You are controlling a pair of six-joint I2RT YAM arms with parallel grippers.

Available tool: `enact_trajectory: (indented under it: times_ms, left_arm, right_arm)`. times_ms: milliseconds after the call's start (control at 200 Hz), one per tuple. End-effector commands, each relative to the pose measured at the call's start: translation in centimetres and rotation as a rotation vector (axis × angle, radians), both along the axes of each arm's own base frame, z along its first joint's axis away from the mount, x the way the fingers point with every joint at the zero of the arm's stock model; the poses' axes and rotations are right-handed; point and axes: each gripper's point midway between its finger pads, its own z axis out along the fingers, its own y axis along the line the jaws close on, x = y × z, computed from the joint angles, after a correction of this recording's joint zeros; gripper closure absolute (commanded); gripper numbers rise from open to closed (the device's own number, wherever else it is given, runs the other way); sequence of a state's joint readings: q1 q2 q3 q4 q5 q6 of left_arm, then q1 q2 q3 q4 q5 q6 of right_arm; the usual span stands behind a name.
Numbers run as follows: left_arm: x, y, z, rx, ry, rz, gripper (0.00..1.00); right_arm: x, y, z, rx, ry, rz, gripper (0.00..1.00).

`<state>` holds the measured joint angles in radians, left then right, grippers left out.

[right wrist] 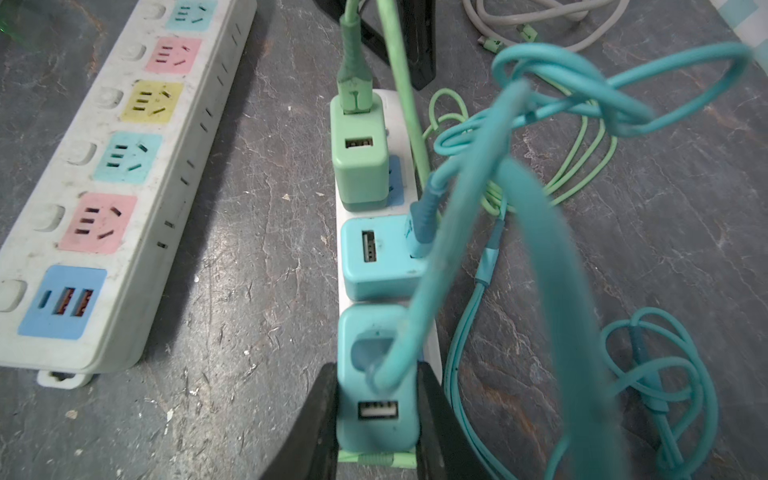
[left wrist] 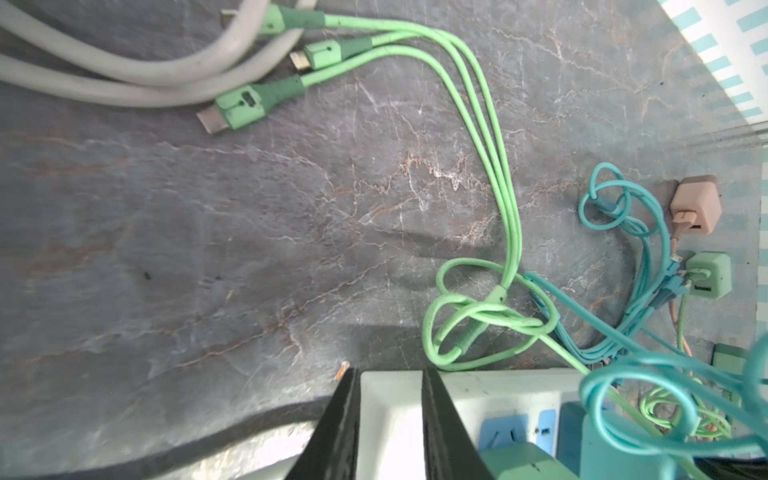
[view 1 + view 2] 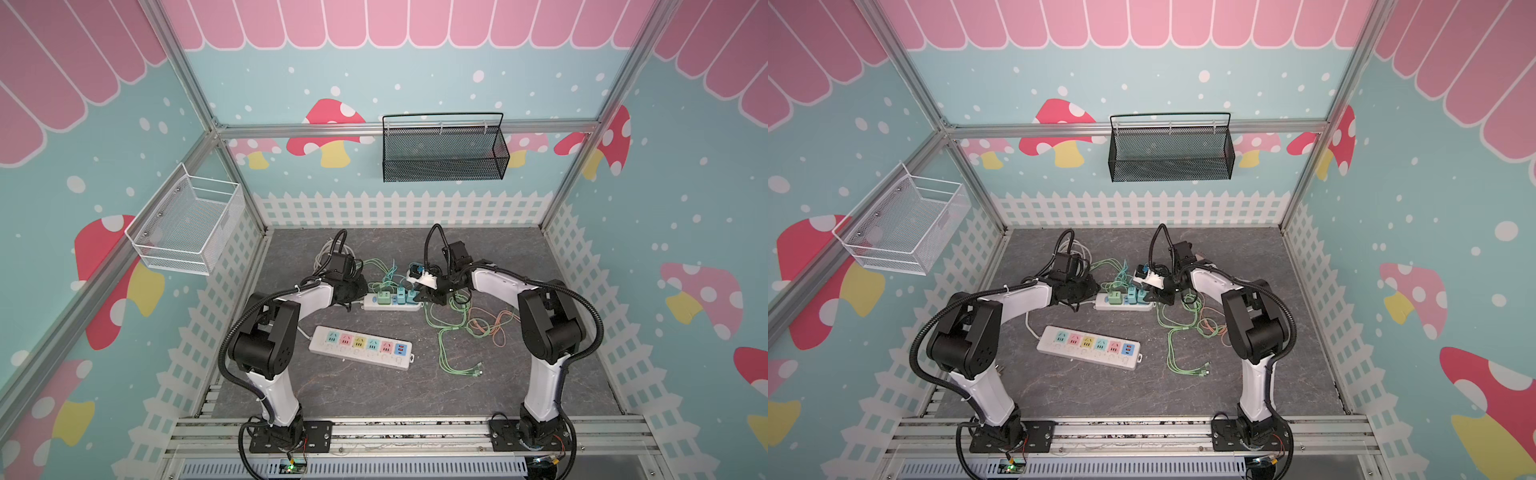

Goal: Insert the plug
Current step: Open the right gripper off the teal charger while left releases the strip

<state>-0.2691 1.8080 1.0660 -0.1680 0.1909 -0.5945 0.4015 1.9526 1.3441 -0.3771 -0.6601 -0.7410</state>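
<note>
Next, my right gripper releases the teal plug in the small white power strip's end socket point(image 3: 411, 296) point(image 1: 378, 382), next to the blue plug.
A small white power strip point(image 3: 374, 306) point(image 3: 1106, 306) lies at mid-table, carrying a green plug point(image 1: 359, 153) and a blue plug point(image 1: 374, 257). A teal plug point(image 1: 365, 332) point(image 3: 411, 296) stands over the strip's right end. My right gripper point(image 1: 377, 370) point(image 3: 417, 297) is shut on its sides. Its prongs are hidden, so I cannot tell how deep it sits. The teal cable loops up in front of the right wrist camera. My left gripper point(image 2: 388, 399) point(image 3: 359, 297) is shut on the strip's point(image 2: 498, 390) left end, one jaw on each long side.
A larger white power strip point(image 3: 361, 347) point(image 1: 199, 137) with coloured sockets lies nearer the front. Green and orange cables point(image 3: 453, 328) tangle to the right. A grey cord point(image 3: 328, 253) coils behind. A loose pink plug point(image 2: 696, 205) and green plug point(image 2: 706, 280) lie beyond. Wire baskets hang on the walls.
</note>
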Motion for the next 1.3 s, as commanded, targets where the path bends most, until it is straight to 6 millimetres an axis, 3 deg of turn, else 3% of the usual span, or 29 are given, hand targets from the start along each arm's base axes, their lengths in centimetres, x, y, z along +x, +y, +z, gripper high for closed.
enact_trajectory:
  times_ms: [0, 235, 350, 435, 600, 911, 1296]
  left_arm:
    - [-0.5, 0.4, 1.4, -0.011, -0.014, -0.003, 0.74]
    - [-1.1, 1.2, 3.0, -0.011, -0.034, 0.003, 0.73]
    - [-1.6, 1.6, 3.7, -0.012, -0.043, 0.006, 0.73]
    - [-1.9, 2.0, 4.4, -0.013, -0.053, 0.009, 0.72]
    - [-2.4, 2.7, 5.3, -0.003, -0.061, 0.012, 0.70]
    - [-3.3, 4.2, 5.7, 0.004, -0.055, 0.027, 0.64]
    - [-4.2, 4.6, 6.2, 0.007, -0.052, 0.016, 0.61]
  right_arm:
    - [-1.1, -1.4, -2.6, -0.128, 0.026, -0.014, 0.96]
    - [-0.2, -1.3, -3.1, -0.196, 0.006, -0.009, 0.99]
    - [0.1, -1.8, -4.4, -0.276, 0.006, -0.010, 0.99]
    - [0.0, -2.1, -5.8, -0.353, 0.018, -0.003, 1.00]
    - [-0.5, -1.5, -6.1, -0.358, 0.026, 0.007, 1.00]
    - [0.2, 0.4, -2.6, -0.227, 0.052, -0.065, 0.90]
    - [0.9, 0.8, 2.3, -0.096, 0.074, -0.115, 0.61]
